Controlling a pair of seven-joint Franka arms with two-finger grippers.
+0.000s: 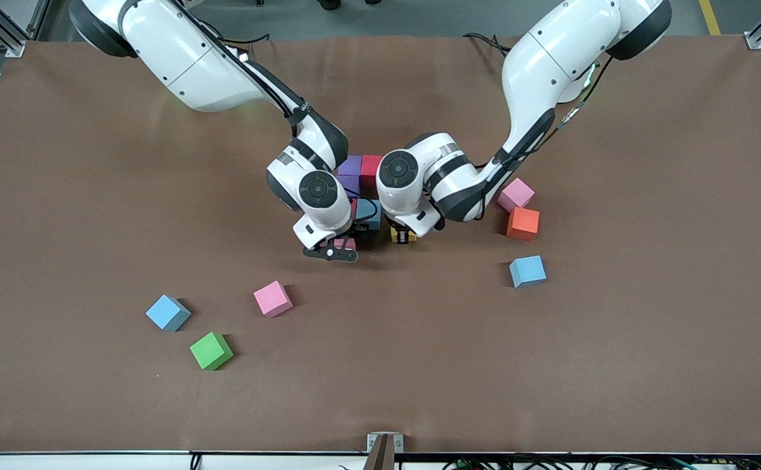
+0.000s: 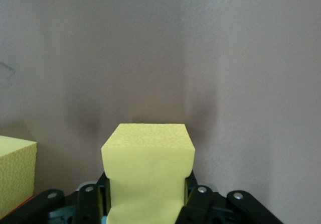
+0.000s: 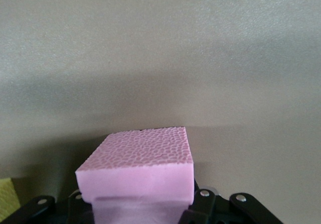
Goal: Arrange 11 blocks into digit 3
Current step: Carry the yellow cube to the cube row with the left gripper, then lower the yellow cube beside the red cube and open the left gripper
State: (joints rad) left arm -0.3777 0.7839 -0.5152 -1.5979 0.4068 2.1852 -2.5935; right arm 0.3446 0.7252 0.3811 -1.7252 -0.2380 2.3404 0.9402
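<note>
I will release the yellow cube, now held low over the table, from my left gripper against the cluster's blue cube point(image 1: 391, 220) point(image 2: 124, 194), on the side that faces the orange cube.
My left gripper point(image 1: 404, 236) is shut on a yellow cube point(image 2: 148, 166), low over the table, beside a second yellow cube point(image 2: 15, 176). My right gripper point(image 1: 341, 249) is shut on a pink cube point(image 3: 140, 176), also seen in the front view point(image 1: 345, 243). Between the wrists sits a cluster of touching cubes: purple point(image 1: 353, 163), red point(image 1: 372, 166), a second purple point(image 1: 348, 185) and a blue one point(image 1: 370, 213). The arms hide the rest of the cluster. Both grippers are at the cluster's edge nearest the front camera.
Loose cubes lie toward the left arm's end: pink point(image 1: 516, 194), orange point(image 1: 523, 223), light blue point(image 1: 527, 271). Toward the right arm's end and nearer the front camera lie a pink cube point(image 1: 272, 298), a light blue cube point(image 1: 168, 313) and a green cube point(image 1: 211, 350).
</note>
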